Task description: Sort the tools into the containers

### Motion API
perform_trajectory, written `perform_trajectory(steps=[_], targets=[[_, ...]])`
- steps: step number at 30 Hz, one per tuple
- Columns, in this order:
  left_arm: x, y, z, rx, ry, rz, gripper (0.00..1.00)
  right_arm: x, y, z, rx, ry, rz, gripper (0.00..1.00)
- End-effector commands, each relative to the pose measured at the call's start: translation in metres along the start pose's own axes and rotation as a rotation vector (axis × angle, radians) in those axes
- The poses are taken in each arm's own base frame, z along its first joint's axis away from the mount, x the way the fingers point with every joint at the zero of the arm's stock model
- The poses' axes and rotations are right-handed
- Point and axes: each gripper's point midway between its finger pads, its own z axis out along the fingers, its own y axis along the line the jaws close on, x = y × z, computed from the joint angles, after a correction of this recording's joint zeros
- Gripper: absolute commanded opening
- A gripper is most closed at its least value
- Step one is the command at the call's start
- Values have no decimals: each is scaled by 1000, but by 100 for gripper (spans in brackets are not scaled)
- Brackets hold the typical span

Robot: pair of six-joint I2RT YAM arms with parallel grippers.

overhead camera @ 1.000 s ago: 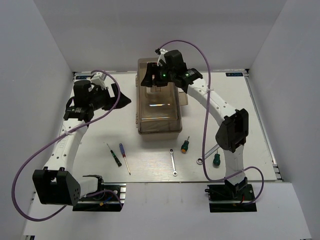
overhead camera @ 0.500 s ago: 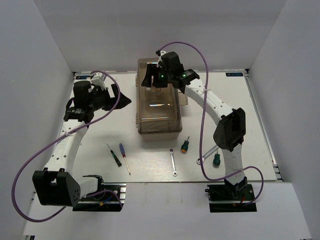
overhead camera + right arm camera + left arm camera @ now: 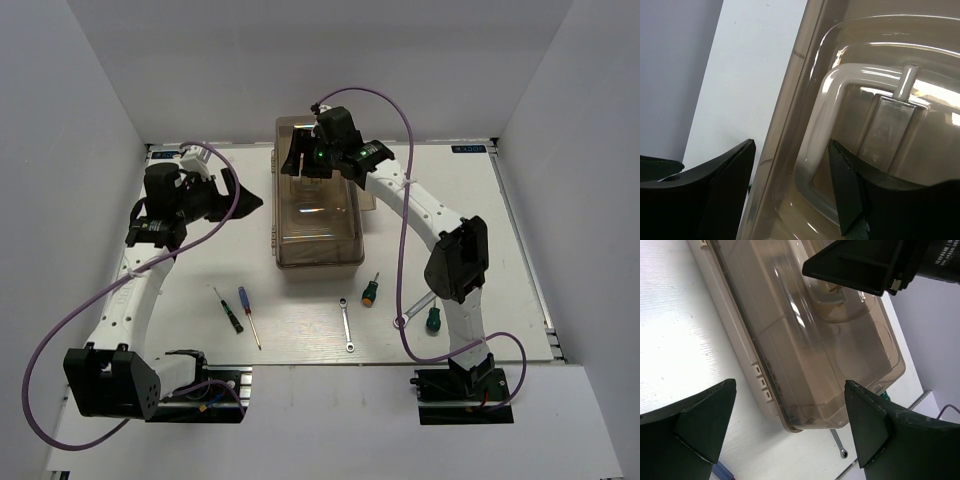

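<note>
The robot's left gripper should close on the near end of the white handle [image 3: 314, 183] [image 3: 835, 289] on the toolbox's lid, as the lid is still shut.
The toolbox [image 3: 318, 225] stands mid-table with its translucent brown lid shut. My right gripper [image 3: 303, 168] hovers over its far end, open; in the right wrist view the jaws [image 3: 790, 195] straddle the lid's left edge and one side of the white handle [image 3: 812, 150], not visibly touching. My left gripper [image 3: 243, 193] is open and empty, left of the box [image 3: 810, 355]. On the table in front lie a black-green screwdriver [image 3: 228, 309], a blue-red one [image 3: 248, 315], a short wrench [image 3: 346, 324], a longer wrench [image 3: 418, 305] and two stubby green screwdrivers [image 3: 370, 291] [image 3: 433, 319].
Grey walls close in the table on the left, back and right. The right arm's forearm [image 3: 425, 215] arches over the table right of the box. Purple cables loop from both arms. In the left wrist view the right gripper's black fingers [image 3: 865, 265] show above the lid.
My right gripper has shifted a little left and farther along the lid, and its jaws have narrowed slightly. The left arm has barely moved.
</note>
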Motion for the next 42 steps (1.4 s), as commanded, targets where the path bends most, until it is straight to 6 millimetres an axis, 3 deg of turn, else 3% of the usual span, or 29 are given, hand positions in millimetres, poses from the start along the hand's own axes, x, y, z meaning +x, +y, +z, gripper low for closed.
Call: perform_trajectory(steps=[1,4,8,17,28,42], targets=[[-11,-19,-10,56,-43,25,99,5,-4,1,42,14,41,66],[-16,-25,-12,75,-62,32,99,13,-3,4,28,39,78,66],[-23,-33,-11,120,-74,33,99,17,12,3,-54,62,103,66],[-33,-44,-2,206,-90,34,99,2,31,-5,-164,50,133,64],[-32,-36,29,274,-68,-12,99,-16,42,-18,-234,21,152,61],[-45,-48,62,358,-58,-8,84,-18,40,-22,-257,30,183,58]])
